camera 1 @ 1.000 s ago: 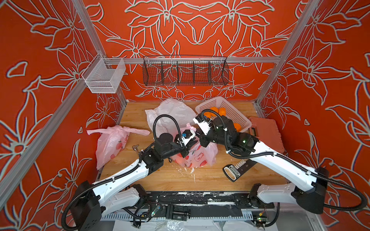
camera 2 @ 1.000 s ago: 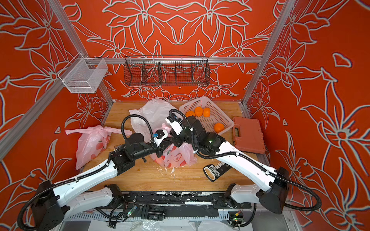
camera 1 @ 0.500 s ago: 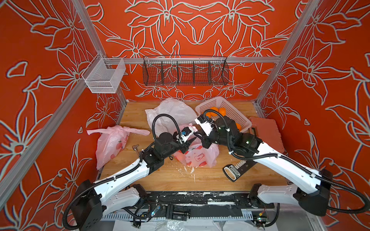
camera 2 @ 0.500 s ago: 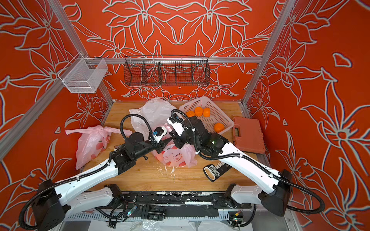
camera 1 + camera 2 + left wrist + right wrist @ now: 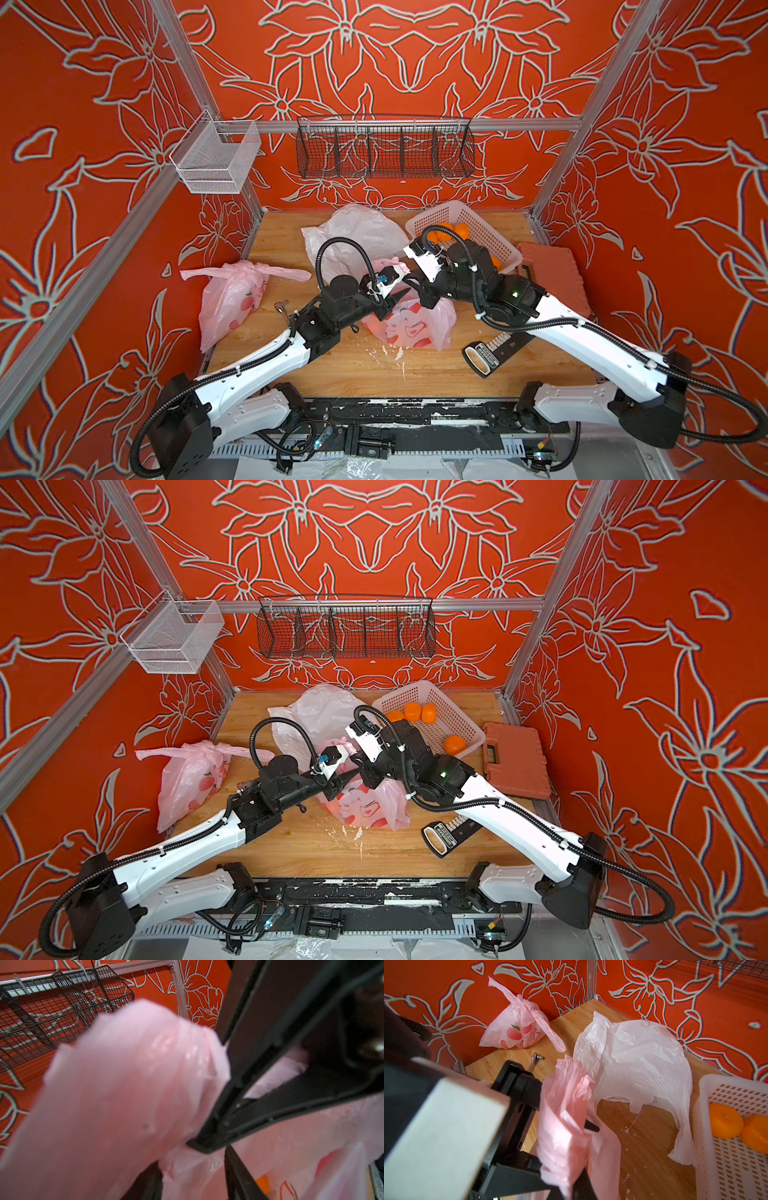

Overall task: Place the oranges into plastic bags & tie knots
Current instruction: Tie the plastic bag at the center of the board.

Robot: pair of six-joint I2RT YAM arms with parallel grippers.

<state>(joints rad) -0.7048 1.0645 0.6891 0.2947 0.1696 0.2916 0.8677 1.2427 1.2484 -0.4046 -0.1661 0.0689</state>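
The pink film sits loose in my left gripper's open fingers, so it should pinch the bunch (image 5: 184, 1164) beside my right gripper's fingers before that one opens.
A pink peach-print plastic bag (image 5: 411, 328) (image 5: 368, 810) lies mid-table with an orange (image 5: 262, 1185) showing through its film. My right gripper (image 5: 419, 289) (image 5: 562, 1184) is shut on its bunched handle (image 5: 566, 1118). My left gripper (image 5: 398, 297) (image 5: 193, 1180) meets it from the left, open, with pink film loose between its fingers. A second pink bag (image 5: 230, 299) sits at the left, closed by a knot (image 5: 527, 1009). The white bag (image 5: 353, 237) lies flat behind. More oranges (image 5: 412, 711) (image 5: 724, 1124) sit in the basket.
The pale perforated basket (image 5: 461, 725) stands at the back right, beside an orange tool case (image 5: 515, 762). A black tool (image 5: 486, 357) lies near the front right. A small metal piece (image 5: 282, 307) lies by the tied bag. Wire baskets (image 5: 384, 149) hang on the back and left walls.
My left gripper's jaws have spread apart around the pink plastic. My right gripper stays shut on the handle, and the bag's top has shifted slightly.
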